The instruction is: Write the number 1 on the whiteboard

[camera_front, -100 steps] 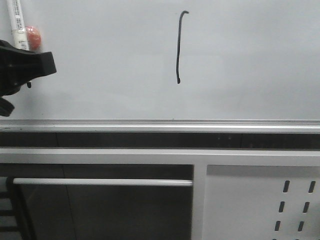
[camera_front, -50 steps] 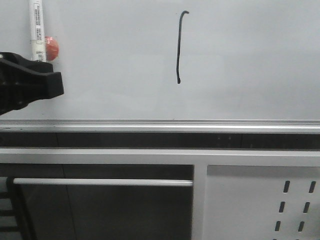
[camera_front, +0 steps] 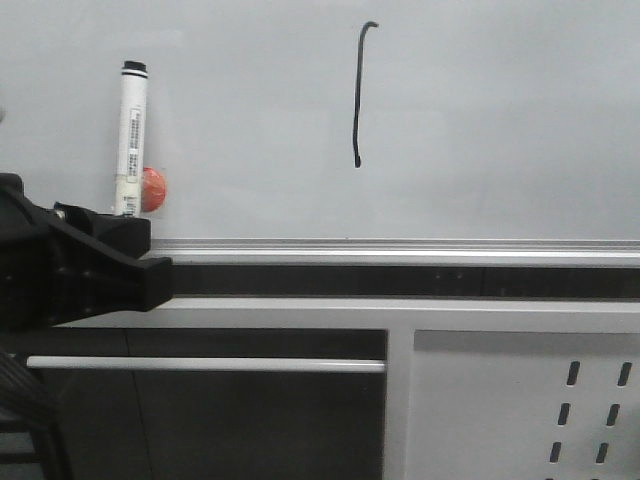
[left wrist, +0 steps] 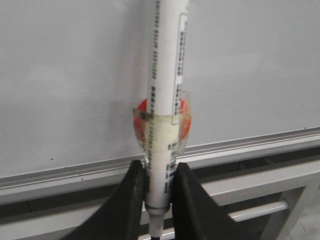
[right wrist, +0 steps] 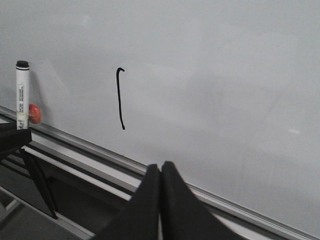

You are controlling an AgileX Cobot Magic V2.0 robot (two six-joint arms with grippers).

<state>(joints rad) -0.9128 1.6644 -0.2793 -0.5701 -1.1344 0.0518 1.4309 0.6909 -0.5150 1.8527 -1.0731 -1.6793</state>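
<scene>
Next, my left gripper lets go of the white marker pen upright against the whiteboard, just above the silver rail (camera_front: 140, 110).
The number 1 (camera_front: 358, 95) is a thin black vertical stroke with a small hook at its top, drawn on the pale glossy whiteboard (camera_front: 500, 120); it also shows in the right wrist view as the number 1 (right wrist: 120, 99) on the whiteboard (right wrist: 225, 75). My left gripper (camera_front: 115, 225) sits low at the left, by the board's silver rail, shut on a white marker pen (camera_front: 129, 140) with a red blob taped to it. In the left wrist view the left gripper (left wrist: 159, 172) clamps the marker pen (left wrist: 165, 100) upright. My right gripper (right wrist: 160, 167) is shut on nothing.
The whiteboard's silver bottom rail (camera_front: 400, 250) runs across the view. Below it are a metal frame with a horizontal bar (camera_front: 200, 364) and a white perforated panel (camera_front: 540, 400) at the lower right.
My left gripper has dropped down and to the right with the marker, from beside the board's upper left to the level of the bottom rail. The stroke is unchanged.
</scene>
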